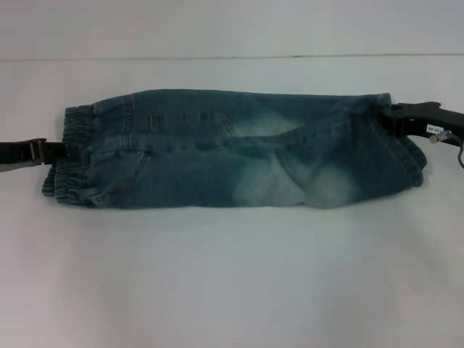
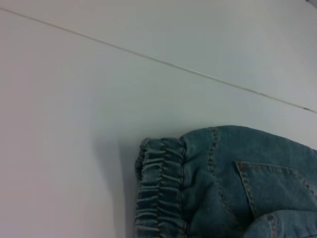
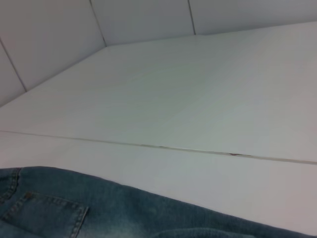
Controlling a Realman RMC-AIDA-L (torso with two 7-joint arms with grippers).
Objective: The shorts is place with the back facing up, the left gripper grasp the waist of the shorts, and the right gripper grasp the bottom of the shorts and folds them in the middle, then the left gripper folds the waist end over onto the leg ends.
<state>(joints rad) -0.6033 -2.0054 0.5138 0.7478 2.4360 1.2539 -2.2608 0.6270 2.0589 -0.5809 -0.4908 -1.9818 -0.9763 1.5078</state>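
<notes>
The top layer at the shorts' waist ends short of the shorts' far edge, so the robot's left gripper needs to grip the layer again and carry it to the far waist corner (image 1: pixel 77 111).
The teal denim shorts (image 1: pixel 239 156) lie folded lengthwise in a long strip across the white table. The ruffled elastic waist (image 1: pixel 76 123) is on the left and the leg ends (image 1: pixel 407 163) are on the right. My left gripper (image 1: pixel 65 151) reaches in from the left and is shut on the middle of the waist. At the far corner of the bottom, cloth puckers toward my right gripper (image 1: pixel 394 111), which is shut on it. In the left wrist view the waist (image 2: pixel 158 188) and a back pocket (image 2: pixel 277 188) show. The right wrist view shows a strip of denim with a back pocket (image 3: pixel 99 213).
The white table (image 1: pixel 232 283) stretches wide in front of the shorts. A thin seam (image 1: pixel 232 56) runs across its far side. Tiled wall panels (image 3: pixel 49 34) rise behind the table. A white label (image 1: pixel 435 129) sits on the right arm.
</notes>
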